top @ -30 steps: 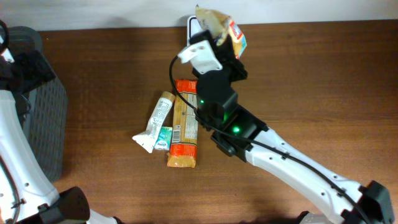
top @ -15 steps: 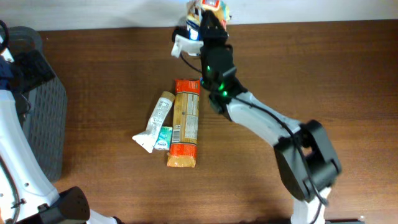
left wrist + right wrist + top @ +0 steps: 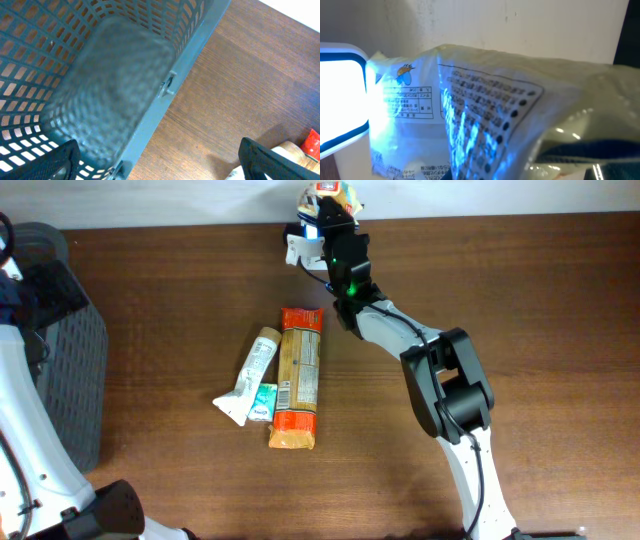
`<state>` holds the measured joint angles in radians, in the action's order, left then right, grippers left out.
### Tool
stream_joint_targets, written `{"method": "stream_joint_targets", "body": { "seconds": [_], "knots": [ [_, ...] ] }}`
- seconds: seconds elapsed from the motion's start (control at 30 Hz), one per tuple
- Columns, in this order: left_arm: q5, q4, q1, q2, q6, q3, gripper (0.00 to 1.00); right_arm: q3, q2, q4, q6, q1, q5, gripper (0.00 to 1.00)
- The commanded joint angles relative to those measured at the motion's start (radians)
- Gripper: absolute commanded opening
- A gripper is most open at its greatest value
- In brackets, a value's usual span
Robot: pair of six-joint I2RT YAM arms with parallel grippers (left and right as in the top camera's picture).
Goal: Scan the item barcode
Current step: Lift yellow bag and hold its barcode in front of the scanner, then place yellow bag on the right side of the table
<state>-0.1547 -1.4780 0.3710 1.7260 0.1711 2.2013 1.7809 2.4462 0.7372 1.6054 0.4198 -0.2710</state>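
Note:
Next, my right gripper releases the bag on the bare table (image 3: 501,354), next to the black elbow of my outstretched arm and away from the basket.
The item, a crinkly printed bag (image 3: 485,100), fills the right wrist view, its printed back bathed in blue light. It is held up against the scanner's glowing white window (image 3: 340,95). In the overhead view my right gripper (image 3: 328,222) is shut on the bag (image 3: 330,192) at the table's far edge, the arm stretched out long. No barcode can be made out on the bag. My left gripper (image 3: 160,170) is open with nothing between its fingers (image 3: 55,162), hanging over the rim of a grey basket (image 3: 75,75).
An orange pasta pack (image 3: 298,377), a white tube (image 3: 250,375) and a small green packet (image 3: 263,402) lie together mid-table. The grey mesh basket (image 3: 60,370) stands at the left edge. The left arm (image 3: 25,430) runs down the left side.
The right arm has stretched toward the far edge, carrying the bag up against the scanner. The left arm and the items on the table have not moved.

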Motion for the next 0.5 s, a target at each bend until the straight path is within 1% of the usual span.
{"method": "stream_joint_targets", "body": {
  "seconds": [0.0,0.2,0.47],
  "knots": [
    [-0.003,-0.001,0.003,-0.006,-0.016,0.008,0.99,0.054,0.001,0.019,0.008,-0.022,0.01,0.04],
    [-0.003,-0.001,0.003,-0.006,-0.016,0.008,0.99,0.054,0.01,0.014,0.014,-0.033,0.013,0.04],
    [-0.003,-0.001,0.003,-0.006,-0.016,0.008,0.99,0.054,0.0,-0.01,0.013,-0.002,-0.008,0.04]
  ]
}}
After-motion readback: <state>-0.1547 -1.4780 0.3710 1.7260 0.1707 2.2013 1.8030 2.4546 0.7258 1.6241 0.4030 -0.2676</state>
